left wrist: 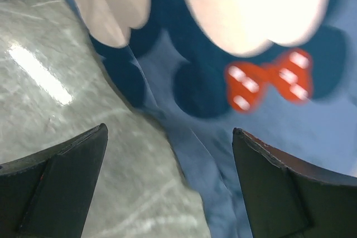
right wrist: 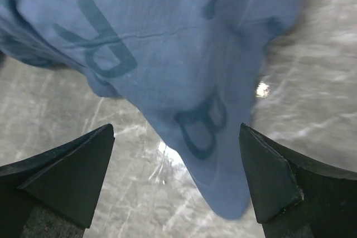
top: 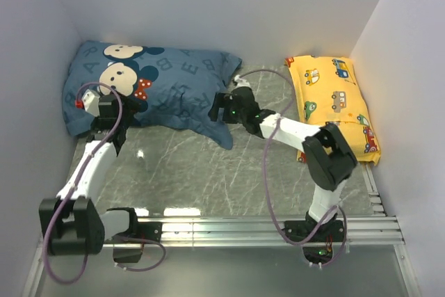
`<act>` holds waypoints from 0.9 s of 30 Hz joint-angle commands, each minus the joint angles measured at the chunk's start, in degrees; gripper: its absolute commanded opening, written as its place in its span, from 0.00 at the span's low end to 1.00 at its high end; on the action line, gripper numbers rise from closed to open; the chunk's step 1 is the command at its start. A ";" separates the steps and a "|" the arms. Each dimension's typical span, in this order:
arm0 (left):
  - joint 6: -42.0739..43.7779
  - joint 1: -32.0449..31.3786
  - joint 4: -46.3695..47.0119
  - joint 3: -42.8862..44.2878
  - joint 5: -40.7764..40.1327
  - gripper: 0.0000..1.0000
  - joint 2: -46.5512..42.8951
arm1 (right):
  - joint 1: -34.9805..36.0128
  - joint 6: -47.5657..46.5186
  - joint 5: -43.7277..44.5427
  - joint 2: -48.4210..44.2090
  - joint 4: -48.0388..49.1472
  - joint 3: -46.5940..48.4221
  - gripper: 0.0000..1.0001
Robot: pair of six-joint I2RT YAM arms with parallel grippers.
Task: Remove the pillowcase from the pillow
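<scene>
My left gripper needs to grab the dusty-blue pillowcase next at its front edge (top: 135,119) (left wrist: 152,104) between the dark mouse ears, just in front of the red bow.
The dusty-blue pillowcase (top: 174,81), printed with letters and mouse heads with a red bow, lies plump at the back left of the marble table (top: 195,172). The pillow is hidden inside it. My left gripper (top: 111,106) is open at the case's front left edge. In the left wrist view the fabric edge (left wrist: 195,154) runs between the spread fingers (left wrist: 170,132), nothing gripped. My right gripper (top: 217,109) is open over the case's front right corner. That drooping corner (right wrist: 223,182) hangs between its wide-apart jaws (right wrist: 175,129), close to the right finger (right wrist: 273,182).
A yellow car-print pillow (top: 334,102) lies along the right wall. White walls close in the left, back and right. An aluminium rail (top: 264,227) carrying both arm bases crosses the near edge. Purple cables loop off each arm.
</scene>
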 commanded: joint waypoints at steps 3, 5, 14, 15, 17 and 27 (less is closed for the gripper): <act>-1.46 2.62 10.87 0.63 1.17 0.99 9.49 | 2.48 -0.77 -0.80 8.84 -0.61 11.24 0.99; -1.90 2.89 12.96 0.64 0.73 0.99 12.56 | 2.48 0.11 0.26 10.61 -2.20 12.93 0.96; -1.81 3.86 20.63 -1.39 2.49 0.99 18.55 | 0.47 0.29 4.30 8.60 -6.33 13.73 0.00; -1.81 3.86 20.11 -1.21 2.31 0.99 18.73 | 0.20 0.20 4.04 7.03 -6.60 13.29 0.00; -2.25 3.77 17.57 -0.86 1.96 0.99 19.25 | -0.06 0.38 5.00 5.53 -7.83 12.85 0.00; -4.01 3.77 16.05 -5.94 3.62 0.99 14.87 | -1.38 -0.06 6.23 -5.45 -15.38 13.02 0.00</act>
